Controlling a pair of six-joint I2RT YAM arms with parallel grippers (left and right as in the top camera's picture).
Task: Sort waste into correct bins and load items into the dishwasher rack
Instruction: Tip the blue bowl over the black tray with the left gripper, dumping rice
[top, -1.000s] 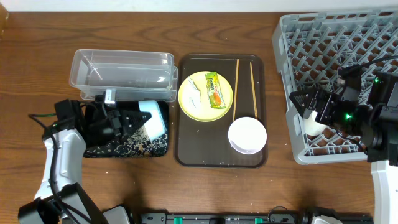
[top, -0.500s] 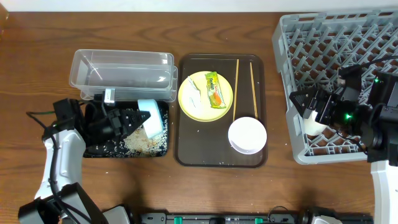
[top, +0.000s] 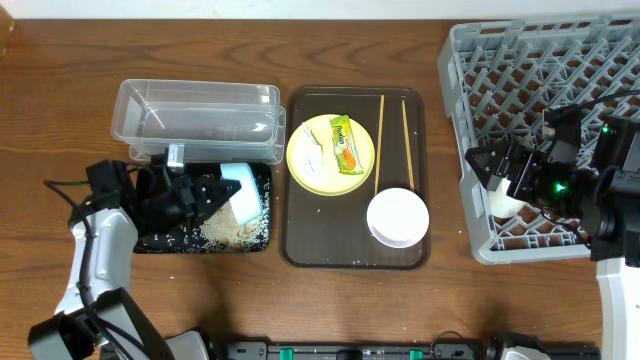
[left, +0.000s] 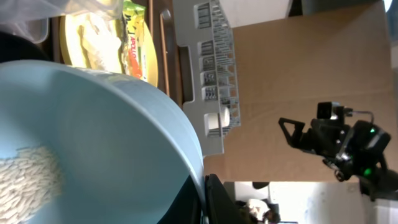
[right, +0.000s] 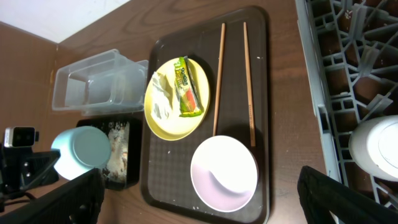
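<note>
Next, my left gripper releases the light blue bowl on the brown tray (top: 319, 228) next to the white bowl, below the yellow plate.
My left gripper (top: 215, 192) is shut on the rim of the light blue bowl (top: 243, 193) and holds it tilted over the black tray (top: 160, 240). White rice (top: 235, 228) lies piled in that tray, and some rice (left: 25, 186) is still in the bowl (left: 93, 143). The yellow plate (top: 318, 170) holds the green-and-orange wrapper (top: 344, 143) and paper scraps (top: 312, 150). Two chopsticks (top: 379, 140) and the white bowl (top: 397, 217) lie on the brown tray. My right gripper (top: 497, 172) is open over the dishwasher rack (top: 540, 90), just above the white cup (top: 505, 203).
The clear tub (top: 195, 120) stands behind the black tray and touches it. The brown serving tray (top: 300, 240) sits in the middle between the bins and the rack. The rack's near wall (right: 323, 112) runs close to the brown tray's right edge.
The left gripper tipped the blue bowl further and a pile of rice fell into the black tray. The bowl then shifted slightly. The right arm has not moved.
</note>
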